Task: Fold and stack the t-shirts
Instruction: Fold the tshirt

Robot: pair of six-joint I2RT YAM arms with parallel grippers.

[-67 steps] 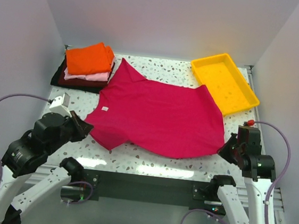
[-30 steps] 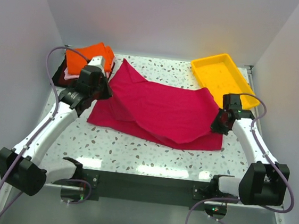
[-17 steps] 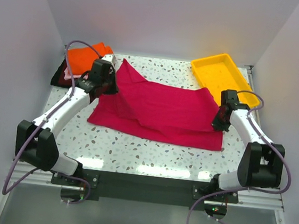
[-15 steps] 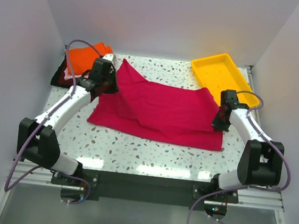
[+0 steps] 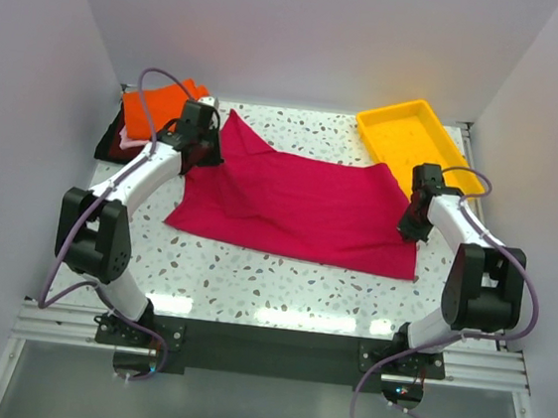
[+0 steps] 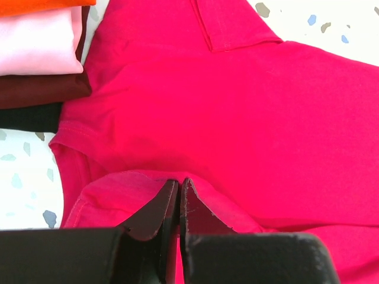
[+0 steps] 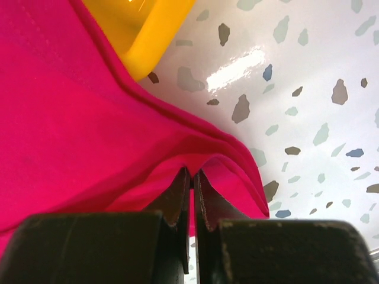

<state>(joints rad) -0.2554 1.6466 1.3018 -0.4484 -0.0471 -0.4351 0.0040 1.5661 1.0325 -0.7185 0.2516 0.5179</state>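
Next, my left gripper lets go of the edge of the crimson-magenta t-shirt on its far half [image 5: 207, 165] [image 6: 148, 170], so that I set it down close beside the folded stack.
The crimson-magenta t-shirt [image 5: 304, 207] lies across the table, its near half folded back over its far half. My left gripper [image 5: 203, 157] is shut on the shirt's left edge [image 6: 148, 183], next to the stack of folded shirts: orange [image 5: 154, 111] on top, pale pink [image 6: 38, 38] and dark maroon [image 6: 41, 92] under it. My right gripper [image 5: 414, 226] is shut on the shirt's right edge [image 7: 195, 160], just in front of the yellow tray. The white neck label is hidden.
The yellow plastic tray [image 5: 420, 154] stands at the back right, its corner [image 7: 148, 41] close to my right gripper. A black cloth [image 6: 29, 117] lies under the stack. The speckled table [image 5: 271, 283] shows in front of the shirt.
Both grippers took hold of the shirt's near edge and carried it away from the bases, folding the shirt in half. In the last half second they moved slightly farther back.
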